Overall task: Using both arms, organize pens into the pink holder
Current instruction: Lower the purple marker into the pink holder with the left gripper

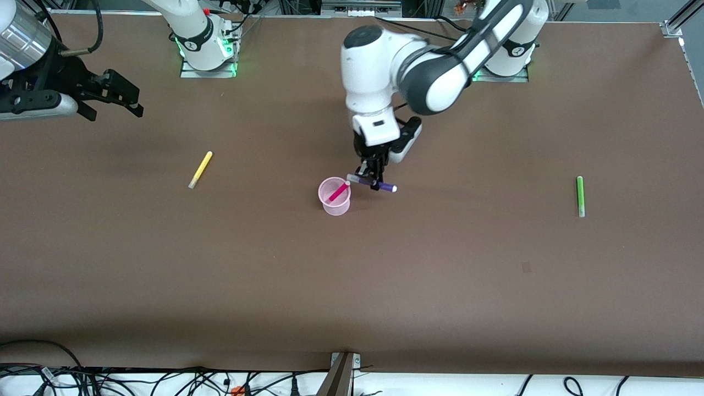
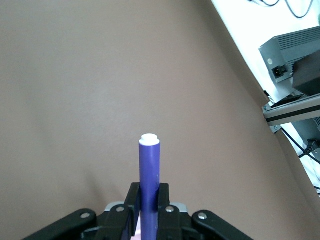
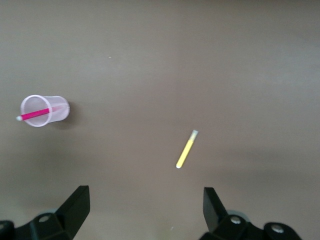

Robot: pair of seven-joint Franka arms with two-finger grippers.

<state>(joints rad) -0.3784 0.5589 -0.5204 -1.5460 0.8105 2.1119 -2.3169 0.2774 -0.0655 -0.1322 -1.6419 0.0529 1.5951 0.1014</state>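
The robot's left gripper will release the dark purple pen inside the pink holder [image 1: 340, 196], beside the magenta-pink pen.
The pink holder [image 1: 334, 196] stands mid-table with the magenta-pink pen [image 1: 339, 191] leaning in it; both also show in the right wrist view, the holder [image 3: 59, 112] and the pen [image 3: 35, 114]. My left gripper [image 1: 376, 184] is shut on the dark purple pen [image 1: 386, 187], held roughly level just beside the holder's rim; the left wrist view shows the pen [image 2: 149, 180] clamped between the fingers [image 2: 133, 202]. The yellow pen [image 1: 201, 169] lies toward the right arm's end and shows in the right wrist view [image 3: 186, 149]. The green pen [image 1: 579, 196] lies toward the left arm's end. My right gripper [image 1: 113, 99] is open and empty, raised over the table's right-arm end.
The brown table top [image 1: 352, 286] is bare apart from the pens and holder. Cables run along the front edge [image 1: 165, 379]. A metal frame and box [image 2: 295, 60] stand past the table edge in the left wrist view.
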